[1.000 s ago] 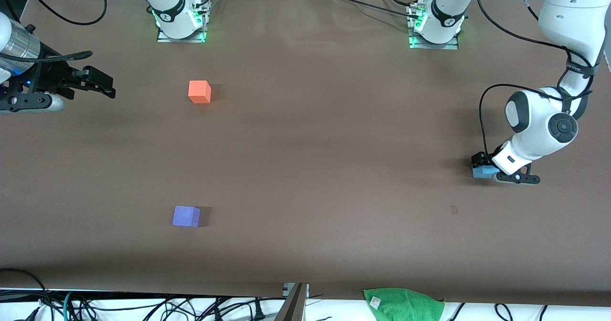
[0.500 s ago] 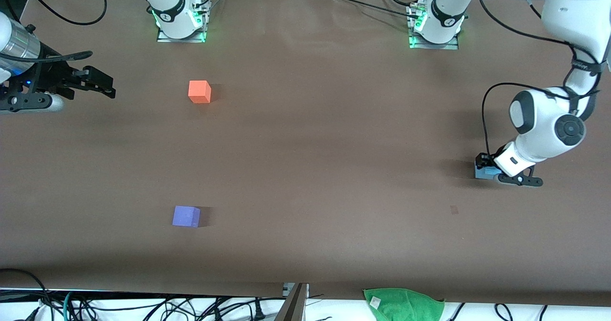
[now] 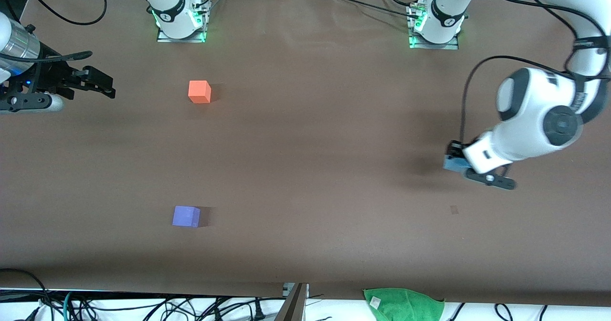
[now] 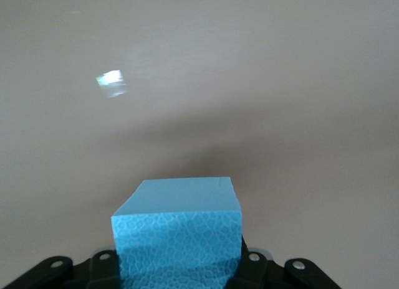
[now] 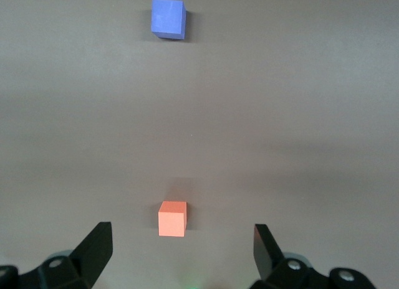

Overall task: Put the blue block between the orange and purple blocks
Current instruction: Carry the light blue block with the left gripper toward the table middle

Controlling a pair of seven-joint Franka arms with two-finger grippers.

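Observation:
My left gripper is to let go of the blue block on the bare middle of the brown table (image 3: 318, 154), between both arms.
The blue block (image 3: 450, 164) is a sky-blue cube held in my left gripper (image 3: 456, 159), which is shut on it and holds it a little above the table at the left arm's end. In the left wrist view the block (image 4: 177, 233) fills the space between the jaws of the gripper (image 4: 177, 267). The orange block (image 3: 199, 91) and the purple block (image 3: 186, 216) rest on the table toward the right arm's end, the purple one nearer to the front camera. My right gripper (image 3: 102, 85) waits open above the table beside the orange block (image 5: 172, 218); the purple block (image 5: 168, 18) also shows there.
A green cloth (image 3: 403, 304) lies at the table edge nearest the front camera. A small dark mark (image 3: 454, 210) is on the brown table. The arm bases (image 3: 180, 23) (image 3: 434, 27) stand along the edge farthest from that camera. Cables hang off the table edges.
My left gripper has risen off the table with the blue block and shifted toward the right arm's end. The right arm and the two other blocks have not moved.

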